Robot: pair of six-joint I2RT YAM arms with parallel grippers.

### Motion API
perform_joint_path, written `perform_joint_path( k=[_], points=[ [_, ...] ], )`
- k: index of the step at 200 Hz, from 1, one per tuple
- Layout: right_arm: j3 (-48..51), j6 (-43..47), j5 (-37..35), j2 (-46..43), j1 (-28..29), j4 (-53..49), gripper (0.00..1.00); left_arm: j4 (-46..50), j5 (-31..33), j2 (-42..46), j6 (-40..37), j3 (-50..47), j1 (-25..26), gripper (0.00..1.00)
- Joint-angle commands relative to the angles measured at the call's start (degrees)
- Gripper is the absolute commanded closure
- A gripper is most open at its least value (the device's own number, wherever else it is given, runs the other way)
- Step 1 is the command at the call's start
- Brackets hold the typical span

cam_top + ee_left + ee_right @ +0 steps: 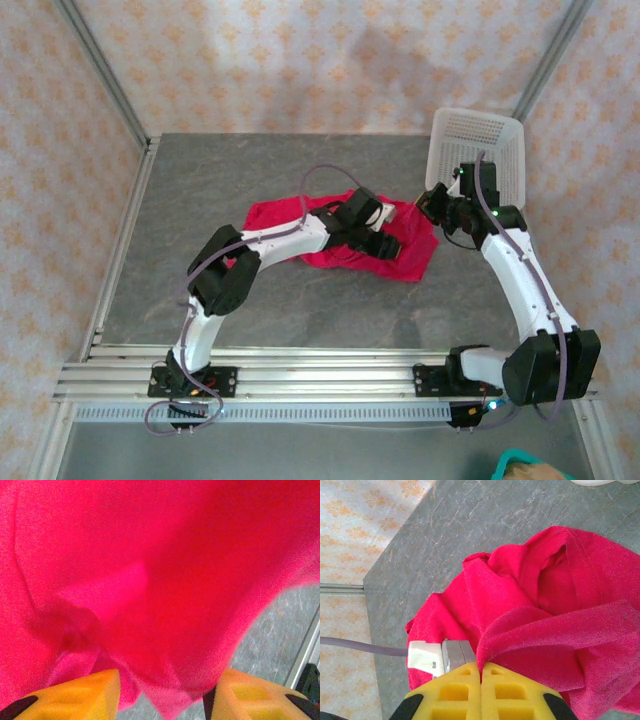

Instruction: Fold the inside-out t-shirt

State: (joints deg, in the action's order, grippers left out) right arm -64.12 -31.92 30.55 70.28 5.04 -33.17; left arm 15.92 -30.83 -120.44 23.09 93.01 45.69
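Next, I release the t-shirt's edge from my right gripper on the end of the red-pink heap (401,229) that is closest to the white mesh basket.
The inside-out t-shirt (285,220) lies crumpled in a red-pink heap at the middle of the grey table (250,170). My left gripper (378,243) hovers over its right half. In the left wrist view the yellow fingers (85,695) stand well apart, and a loose point of the t-shirt (175,580) hangs between them without being pinched. My right gripper (425,203) sits at the shirt's far right edge. Seen from the right wrist, this gripper (481,667) is shut, with a raised fold of the t-shirt (545,595) caught between its fingers.
A white mesh basket (480,140) stands tilted at the back right corner, just behind the right arm. Metal frame rails (110,260) run along the table's left and near edges. Patterned walls enclose the back and sides.
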Motion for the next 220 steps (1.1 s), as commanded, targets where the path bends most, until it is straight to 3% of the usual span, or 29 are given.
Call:
perform_joint_path(
  k=[1, 11, 27, 61, 89, 117, 171, 220],
  points=[
    [-1.4, -0.5, 0.7, -0.9, -0.4, 1.5, 1.0, -1.4, 2.4, -1.6, 1.7, 3.8, 0.0, 0.57],
    [-1.3, -0.2, 0.5, -0.9, -0.4, 1.4, 1.0, -1.7, 2.0, -2.1, 2.1, 4.6, -0.2, 0.7],
    [-1.0, 0.9, -0.9, -0.4, -0.5, 0.6, 1.0, -1.6, -0.1, -1.5, 2.2, 5.3, -0.3, 1.0],
    [3.6, 2.9, -4.2, 2.7, -3.5, 2.6, 1.0, -7.0, -7.3, 8.4, 3.6, 0.0, -1.7, 1.0],
    [7.1, 1.8, -2.6, 6.6, -5.6, 7.2, 1.0, -22.1, -14.3, 19.3, 5.8, -10.9, -1.9, 1.0],
    [7.9, -0.3, 1.7, 8.4, -5.5, 10.3, 1.0, -33.2, -16.9, 21.8, 7.2, -18.2, -1.9, 1.0],
    [4.0, 0.9, 1.7, 4.4, -5.4, 5.3, 1.0, -27.0, -17.8, 12.6, 4.3, -18.6, -1.6, 1.0],
    [-1.1, 0.7, 2.9, 0.5, -5.4, 1.3, 1.0, -12.5, -7.2, 14.0, -5.2, -19.4, -3.1, 0.8]
  ],
)
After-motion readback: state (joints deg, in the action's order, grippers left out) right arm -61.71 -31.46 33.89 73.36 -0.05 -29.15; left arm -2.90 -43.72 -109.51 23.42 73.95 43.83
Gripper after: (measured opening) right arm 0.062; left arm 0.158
